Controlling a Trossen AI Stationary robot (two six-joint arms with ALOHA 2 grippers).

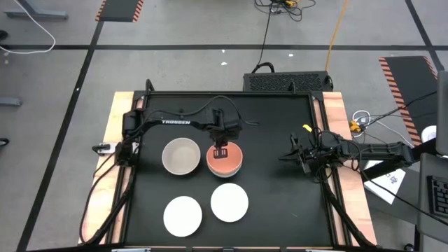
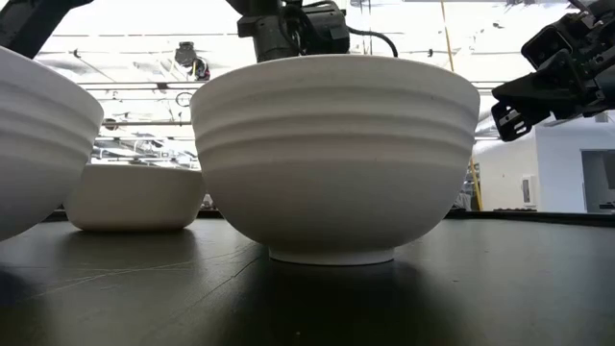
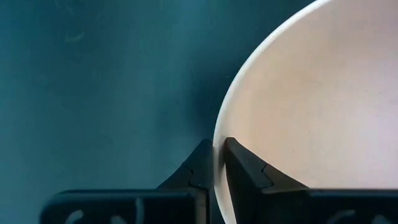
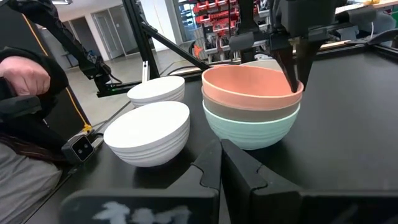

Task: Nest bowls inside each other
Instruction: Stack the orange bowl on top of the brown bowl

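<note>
Next, my left gripper lets go of the salmon bowl in its stack [image 1: 223, 167], close beside the far rim of the nearest white bowl.
A stack of three bowls stands mid-table: salmon-orange bowl [image 4: 252, 84] nested in an olive-grey bowl [image 4: 249, 111], which sits in a mint green bowl [image 4: 252, 134] resting by its base on the black table. My left gripper [image 1: 221, 151] is shut on the salmon bowl [image 1: 225, 160]. A beige-grey bowl [image 1: 181, 155] stands to the stack's left. Two white bowls [image 1: 229, 201] [image 1: 183, 215] stand nearer the table's near edge. My right gripper [image 1: 285, 157] waits, shut, to the right of the stack and touches nothing. My left gripper pinches the salmon bowl's rim [image 3: 216, 163] on the bowl's far side, one finger [image 3: 249, 168] inside the bowl and one outside. The fingers [image 4: 292, 68] come from above, pointing down. The bowl sits level, nested in the olive-grey bowl.
The black table top [image 1: 280, 119] has bare room along its far side and on its right half. In the low view a white bowl [image 2: 336, 154] fills the middle. A person's hand [image 4: 22, 71] shows beyond the table's near edge.
</note>
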